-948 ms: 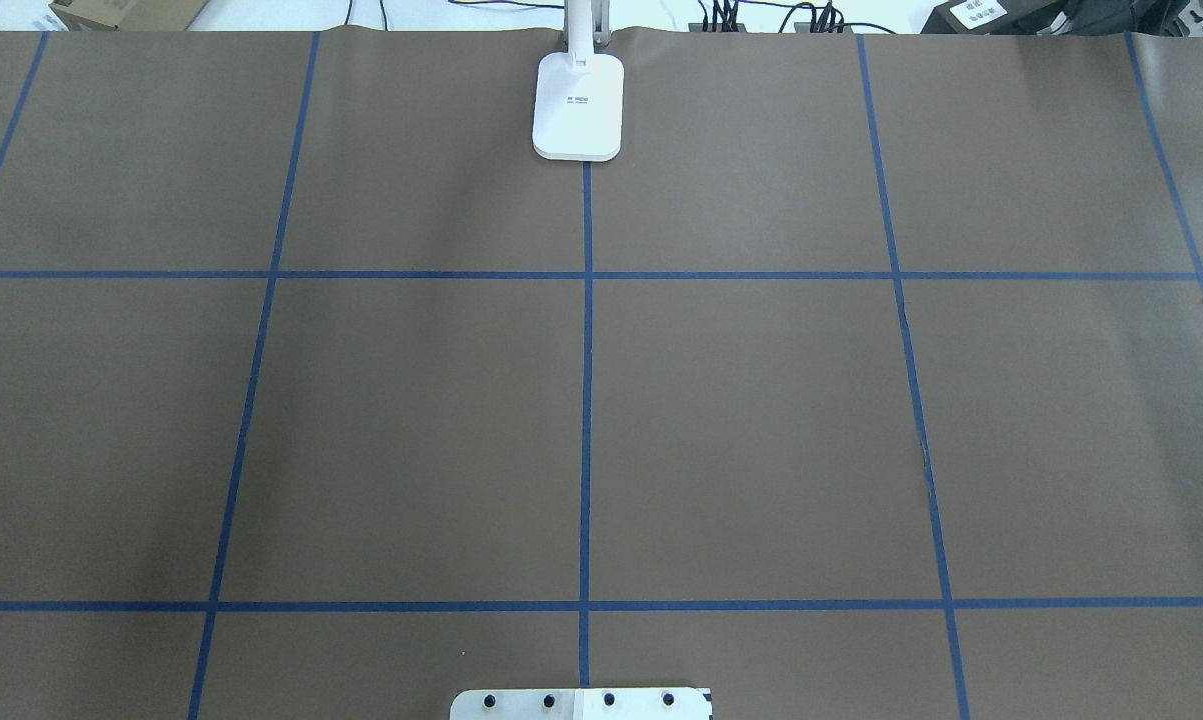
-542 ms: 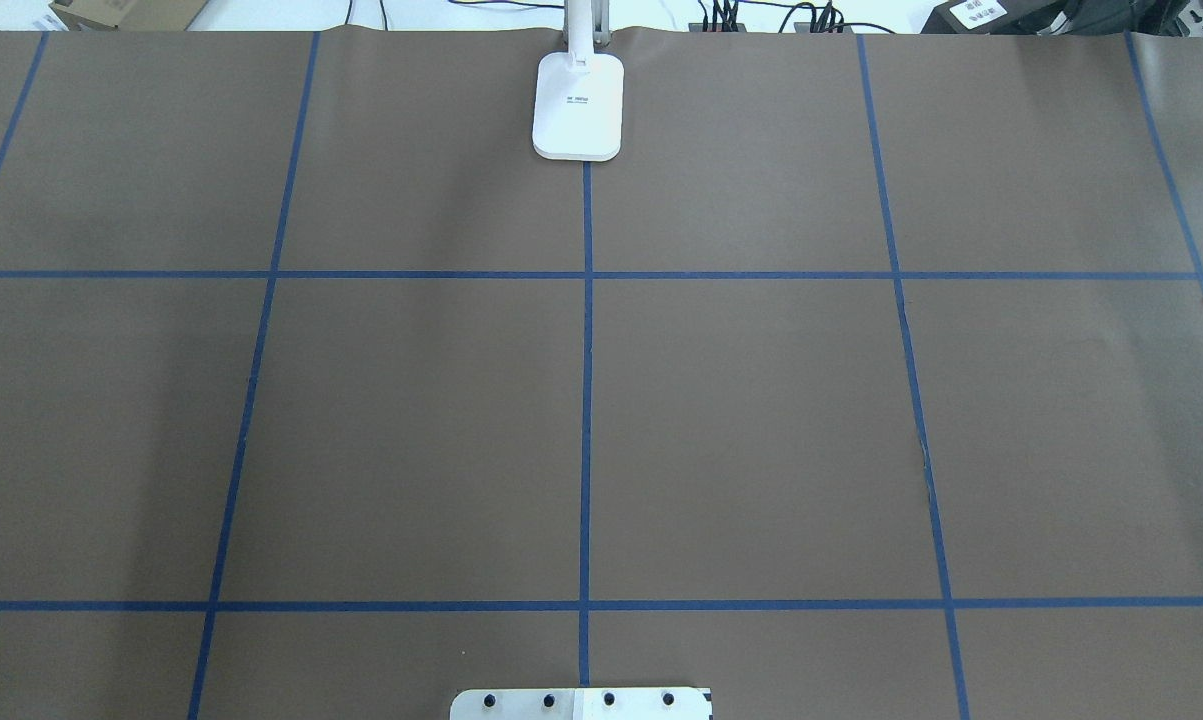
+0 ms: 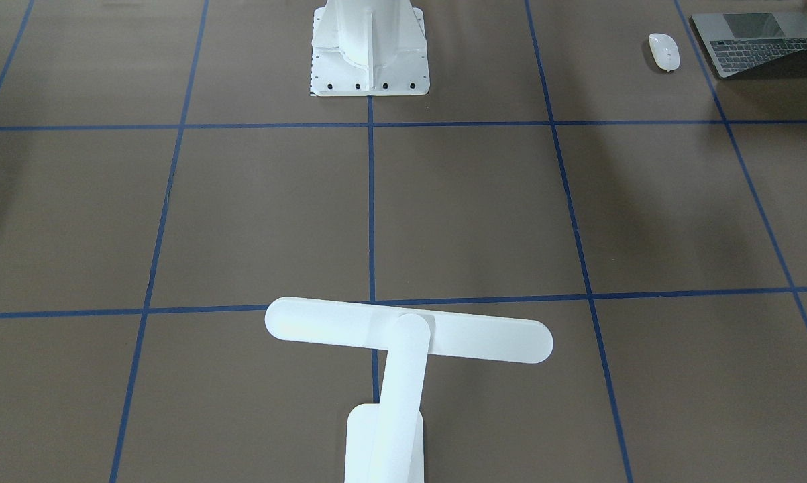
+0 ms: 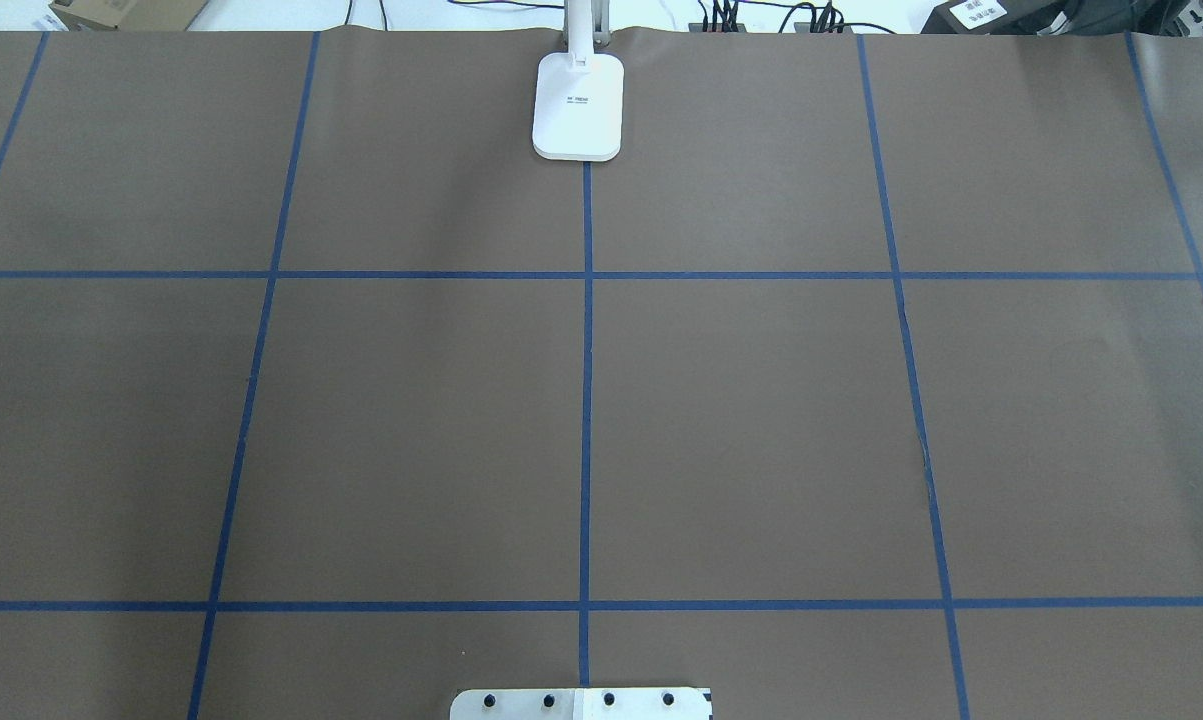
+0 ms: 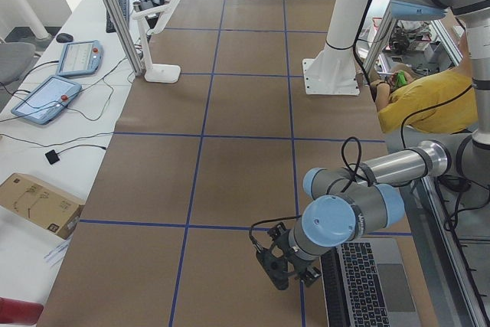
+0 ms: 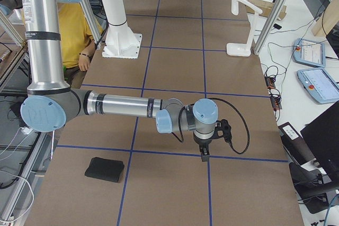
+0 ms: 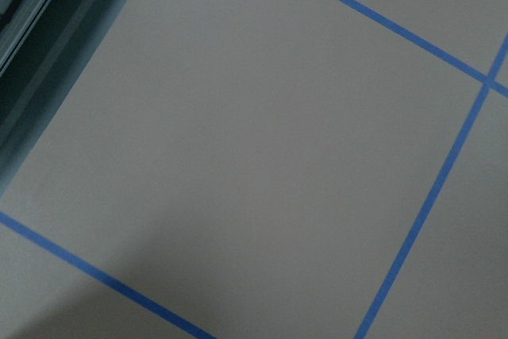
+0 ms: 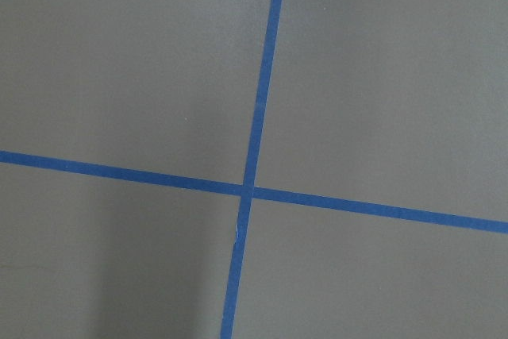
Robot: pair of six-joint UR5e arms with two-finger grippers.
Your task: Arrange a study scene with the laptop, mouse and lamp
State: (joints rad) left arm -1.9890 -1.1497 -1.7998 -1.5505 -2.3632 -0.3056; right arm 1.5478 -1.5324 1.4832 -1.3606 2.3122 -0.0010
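Next, I move my left gripper to the open grey laptop and grip the raised screen's top edge.
The grey laptop (image 3: 759,43) lies open at the table's end on my left side, and the white mouse (image 3: 664,51) sits just beside it. The white lamp (image 3: 403,335) stands at the far edge, on the centre line; its base (image 4: 578,105) shows in the overhead view. In the exterior left view my left gripper (image 5: 283,266) hangs high above bare table. My right gripper (image 6: 204,154) points down over a blue tape line, away from every object. Both show only in side views, so I cannot tell whether they are open or shut.
A white pedestal (image 3: 369,47) is bolted at the robot's side of the table. A black mouse pad (image 6: 105,169) lies at the end on my right. A person in yellow (image 5: 421,97) sits behind the pedestal. Tablets (image 5: 46,97) and cables lie beyond the far edge.
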